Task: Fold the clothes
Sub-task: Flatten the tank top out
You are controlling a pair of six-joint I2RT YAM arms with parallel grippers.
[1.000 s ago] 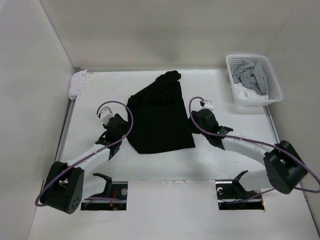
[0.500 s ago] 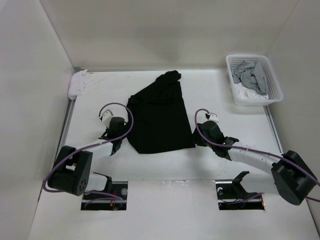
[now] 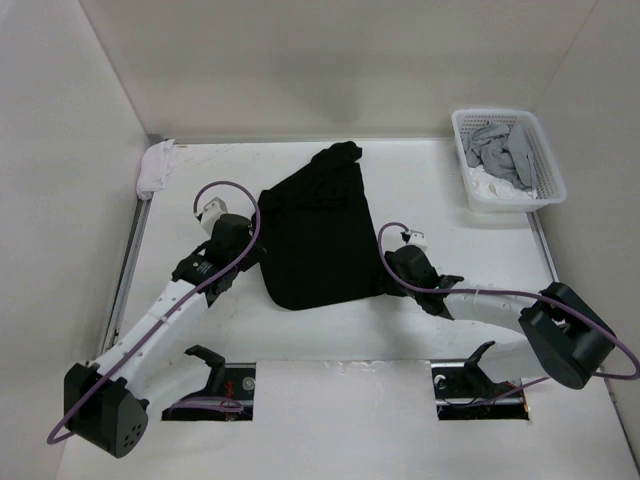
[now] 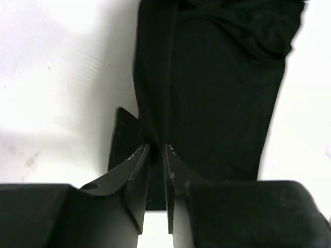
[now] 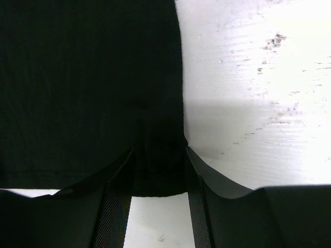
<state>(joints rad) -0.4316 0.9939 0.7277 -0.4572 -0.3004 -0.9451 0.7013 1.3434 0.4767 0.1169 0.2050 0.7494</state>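
Observation:
The side edge of the clothes is folded over at my left gripper, so I will first open it, take the small flap sticking out (image 4: 124,137) and spread it flat.
The clothes (image 3: 320,235) are one black garment spread flat mid-table, with a narrow end bunched toward the back. My left gripper (image 3: 256,262) sits at its left edge. In the left wrist view the jaws (image 4: 155,147) stand nearly together, pinching a raised fold of the clothes (image 4: 217,93) at their tips. My right gripper (image 3: 385,272) is at the near right corner. In the right wrist view it (image 5: 159,150) is open and straddles that corner of the clothes (image 5: 77,77), with fabric lying between the fingers.
A white basket (image 3: 548,170) with grey and white garments (image 3: 500,150) stands at the back right. A small white cloth (image 3: 155,165) lies at the back left corner. White walls enclose the table on three sides. Two floor cut-outs (image 3: 210,385) sit by the arm bases.
The left arm rose at the garment's left edge and its jaws narrowed onto the fabric. The right gripper opened wider and slid onto the near right corner.

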